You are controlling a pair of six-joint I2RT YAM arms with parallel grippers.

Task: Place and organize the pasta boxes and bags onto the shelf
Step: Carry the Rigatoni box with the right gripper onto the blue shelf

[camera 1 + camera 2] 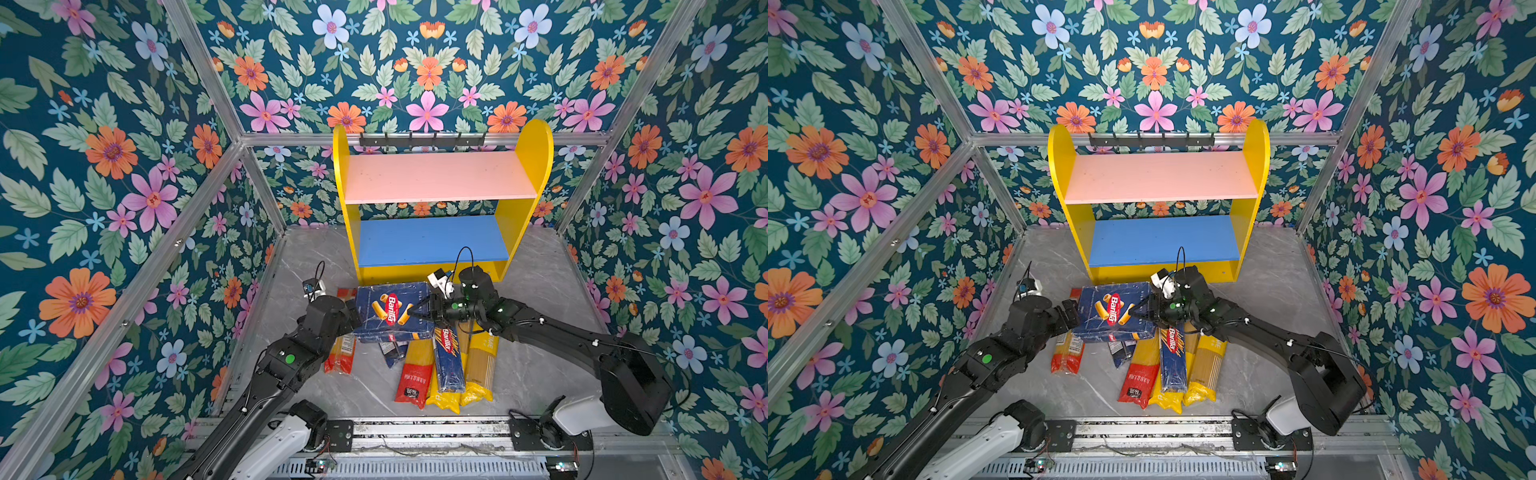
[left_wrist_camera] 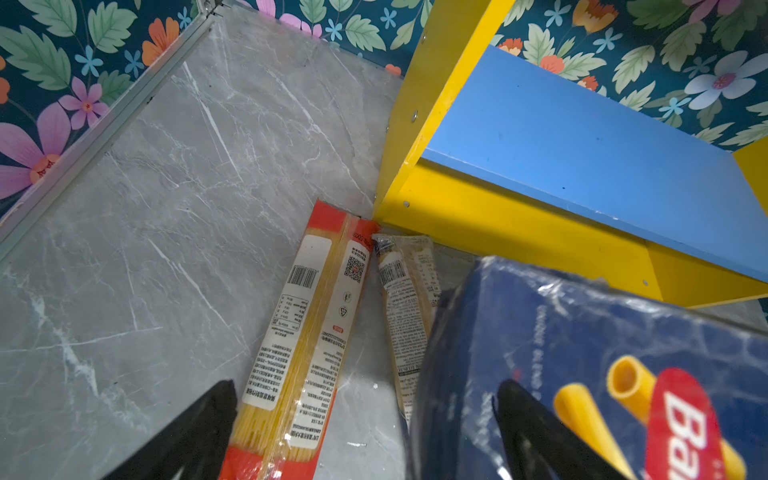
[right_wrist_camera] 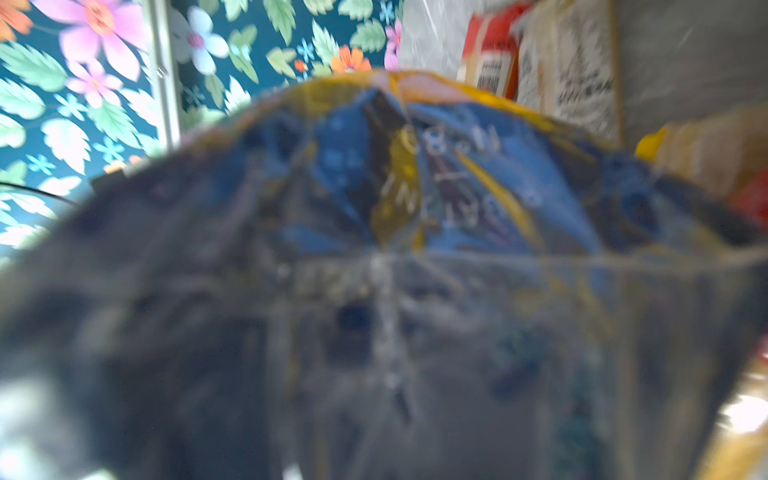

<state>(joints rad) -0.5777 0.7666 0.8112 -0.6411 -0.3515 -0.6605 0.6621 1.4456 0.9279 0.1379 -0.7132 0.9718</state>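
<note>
Next, my right gripper sets down and releases the wide Barilla box on the blue board's end (image 1: 392, 242) that is closest to my left gripper.
The wide Barilla box (image 1: 388, 311) is held tilted in the air above the heap of bags in front of the shelf (image 1: 436, 176). My right gripper (image 1: 419, 312) is shut on its right edge, and the box's wrapped end (image 3: 457, 187) fills the right wrist view and hides the fingers. At the box's left edge my left gripper (image 1: 355, 318) stands open, holding nothing. In the left wrist view one of its fingers (image 2: 208, 428) is over the floor and the other is above the box (image 2: 582, 353). The narrow Barilla box (image 1: 449, 361) lies among yellow bags (image 1: 482, 365).
A red bag (image 1: 413, 378) lies left of the narrow box. A red-ended bag (image 2: 299, 345) and a clear bag (image 2: 409, 307) lie beside and under the wide box's left side. Both shelf boards, pink and blue (image 1: 432, 241), are bare. Flowered walls close in the grey floor (image 2: 166, 208).
</note>
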